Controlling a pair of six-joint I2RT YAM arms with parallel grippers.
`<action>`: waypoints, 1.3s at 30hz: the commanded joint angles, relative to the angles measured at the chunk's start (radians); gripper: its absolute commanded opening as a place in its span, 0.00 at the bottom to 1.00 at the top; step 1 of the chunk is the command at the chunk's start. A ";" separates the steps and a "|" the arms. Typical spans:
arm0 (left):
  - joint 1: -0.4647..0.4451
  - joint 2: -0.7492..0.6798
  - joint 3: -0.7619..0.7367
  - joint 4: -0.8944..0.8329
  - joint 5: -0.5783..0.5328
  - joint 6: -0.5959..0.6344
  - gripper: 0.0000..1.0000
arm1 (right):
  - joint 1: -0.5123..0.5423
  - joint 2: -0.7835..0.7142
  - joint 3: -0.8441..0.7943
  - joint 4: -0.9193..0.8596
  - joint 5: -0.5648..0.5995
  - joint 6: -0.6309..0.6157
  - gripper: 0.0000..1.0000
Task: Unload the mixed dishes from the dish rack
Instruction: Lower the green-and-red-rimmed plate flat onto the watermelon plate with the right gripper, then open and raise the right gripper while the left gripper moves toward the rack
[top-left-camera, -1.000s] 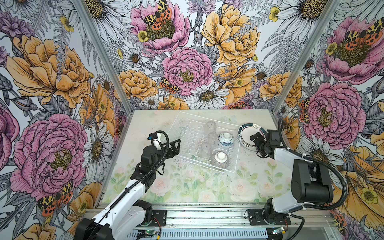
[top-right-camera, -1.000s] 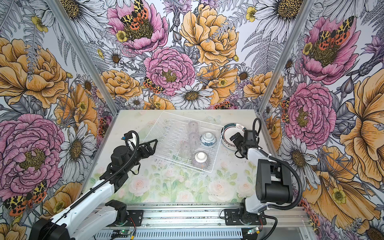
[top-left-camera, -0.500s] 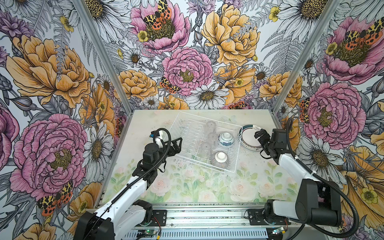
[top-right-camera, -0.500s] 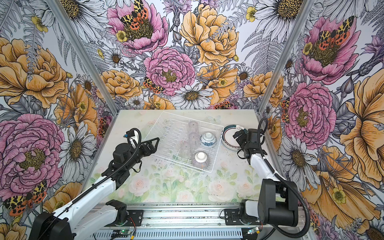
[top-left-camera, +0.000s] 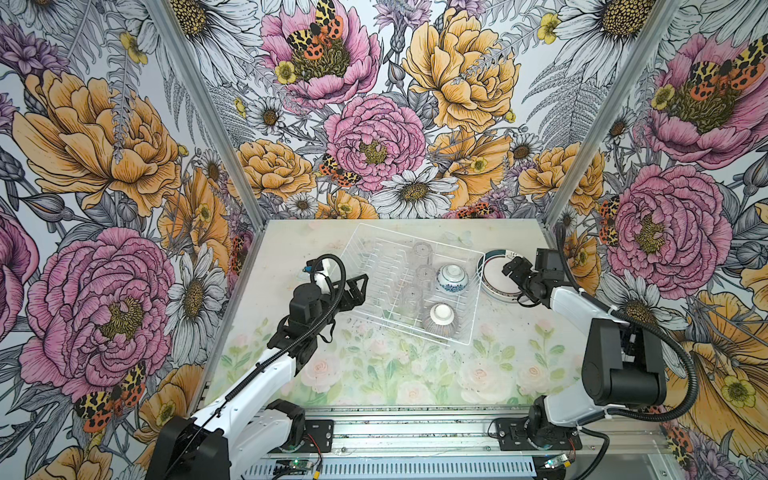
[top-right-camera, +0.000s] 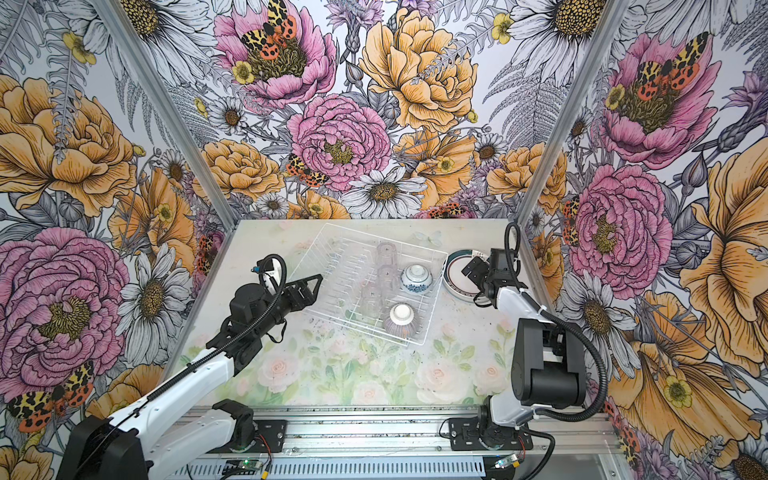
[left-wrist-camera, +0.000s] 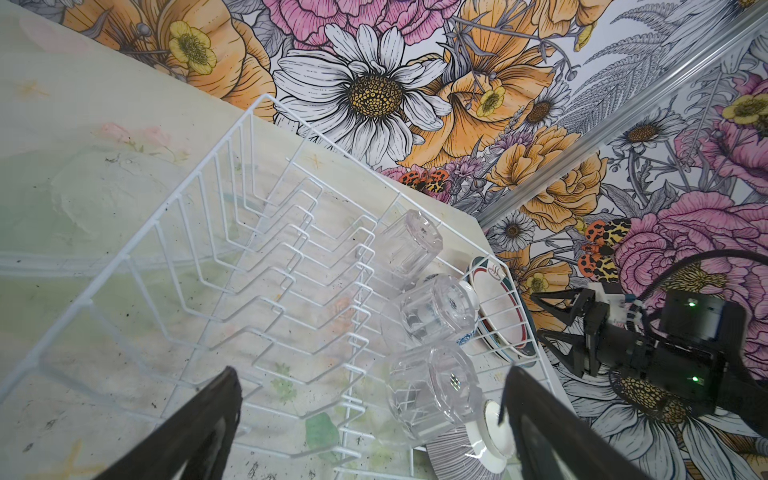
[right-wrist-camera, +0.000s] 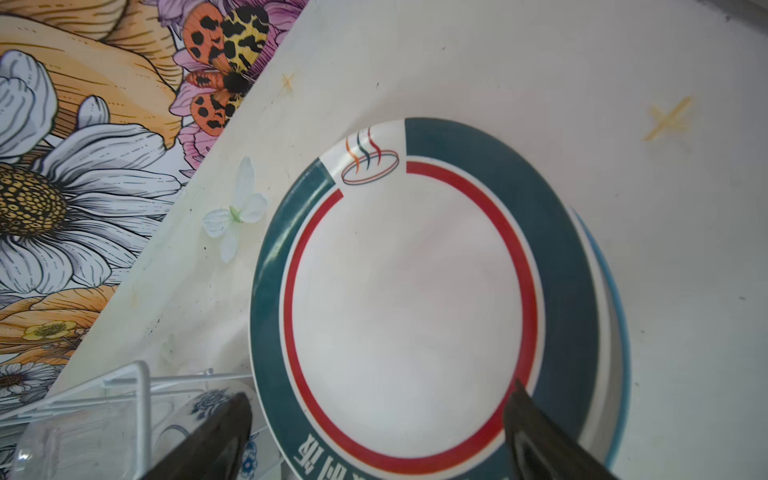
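My left gripper is to close next on the sides of the clear tumbler (top-left-camera: 421, 293) (left-wrist-camera: 436, 392) beside the ribbed grey bowl, the nearest one in the row.
The white wire dish rack (top-left-camera: 376, 266) (top-right-camera: 332, 266) sits mid-table in both top views. Three clear tumblers (top-left-camera: 424, 274) (left-wrist-camera: 428, 395) lie in a row inside it. Beside them are the blue-and-white bowl (top-left-camera: 452, 278) and the ribbed grey bowl (top-left-camera: 441, 318), both upside down. The teal-and-red-rimmed plate (top-left-camera: 494, 279) (right-wrist-camera: 411, 299) lies flat on the table right of the rack, on top of another plate with a light-blue edge (right-wrist-camera: 619, 316). My left gripper (top-left-camera: 360, 287) (left-wrist-camera: 371, 374) is open at the rack's left side. My right gripper (top-left-camera: 514, 273) (right-wrist-camera: 379, 392) hangs open over the plate, holding nothing.
The flowered walls close in the table on three sides, and the right wall stands close behind the plates. A metal rail (top-left-camera: 415, 428) with both arm bases runs along the front edge. The pale flower-print tabletop (top-left-camera: 395, 374) lies between rack and rail.
The left gripper has crept a little closer to the rack's left side. The right gripper has stayed over the plate while its arm shifted. No dish has moved.
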 joint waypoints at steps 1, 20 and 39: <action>-0.013 0.014 0.045 -0.012 0.007 0.029 0.99 | 0.003 0.033 0.031 -0.019 0.009 -0.060 0.95; -0.045 0.159 0.126 0.008 0.037 0.040 0.99 | 0.047 -0.001 0.046 -0.064 -0.064 -0.121 0.98; -0.128 0.264 0.241 -0.111 0.160 0.095 0.99 | 0.107 -0.358 -0.062 0.066 -0.350 -0.103 0.99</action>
